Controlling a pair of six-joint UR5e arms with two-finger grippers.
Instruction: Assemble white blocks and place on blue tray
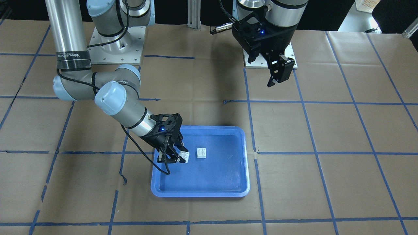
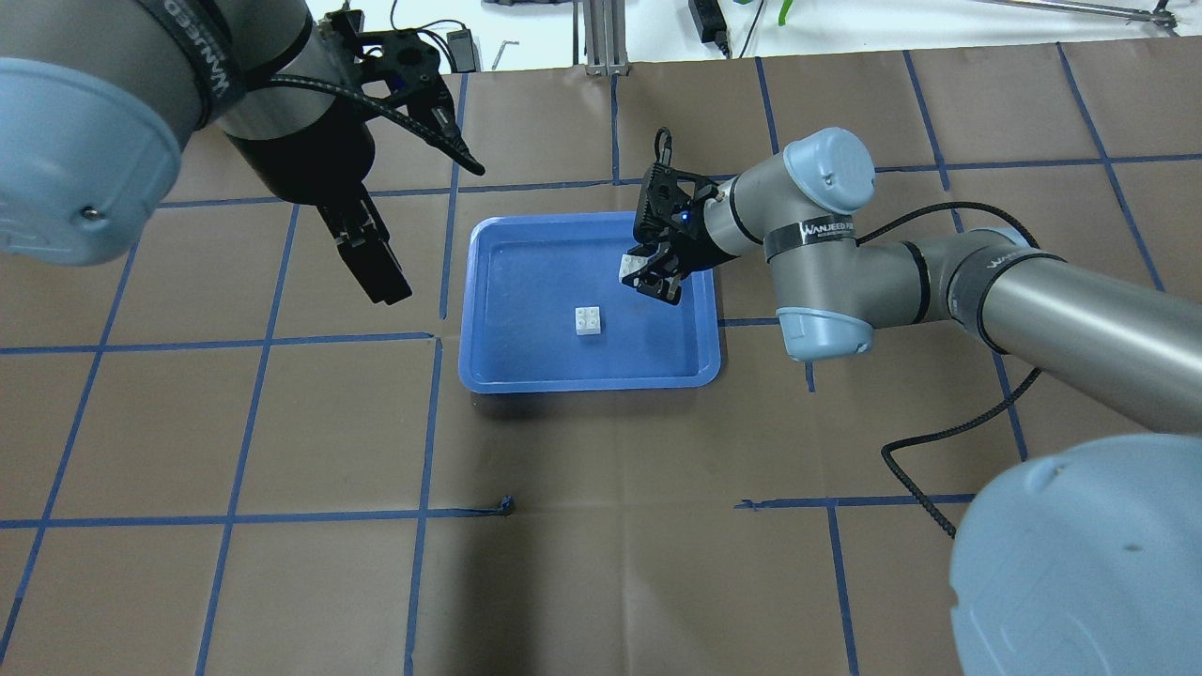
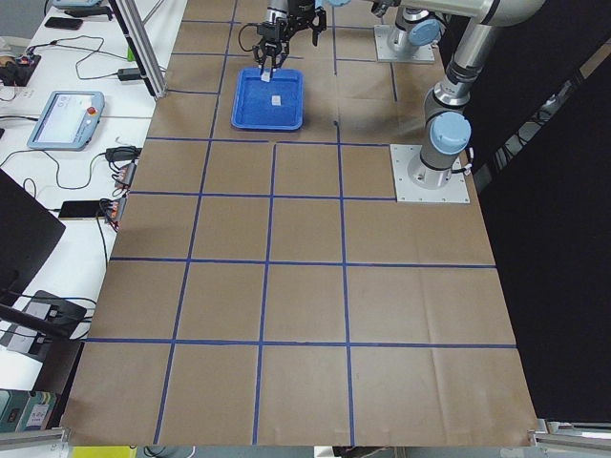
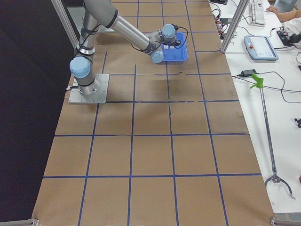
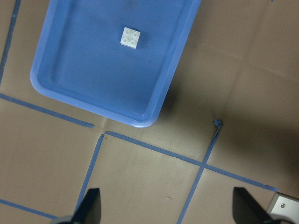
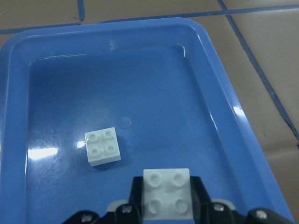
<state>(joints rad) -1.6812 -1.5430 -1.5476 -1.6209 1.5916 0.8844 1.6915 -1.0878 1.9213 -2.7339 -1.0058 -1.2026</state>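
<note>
I should open my right gripper to release the second white block, now held low over the tray, on the blue tray, snug (image 1: 193,153) (image 6: 109,180) against the loose white block.
The blue tray (image 1: 228,191) lies mid-table. One white block (image 1: 201,152) sits studs-up on the tray floor; it also shows in the overhead view (image 2: 589,321), the left wrist view (image 5: 130,37) and the right wrist view (image 6: 103,147). My right gripper (image 1: 172,157) is shut on the second white block (image 1: 185,157), studs up, low over the tray beside the loose block and apart from it. The held block fills the bottom of the right wrist view (image 6: 167,193). My left gripper (image 2: 437,233) is open and empty, raised beside the tray.
Brown paper with a blue tape grid (image 1: 303,103) covers the table. The two arm base plates (image 1: 117,45) stand at the robot's edge. A black cable (image 2: 925,441) hangs from the right arm. A teach pendant (image 3: 65,119) and cables lie on the side bench.
</note>
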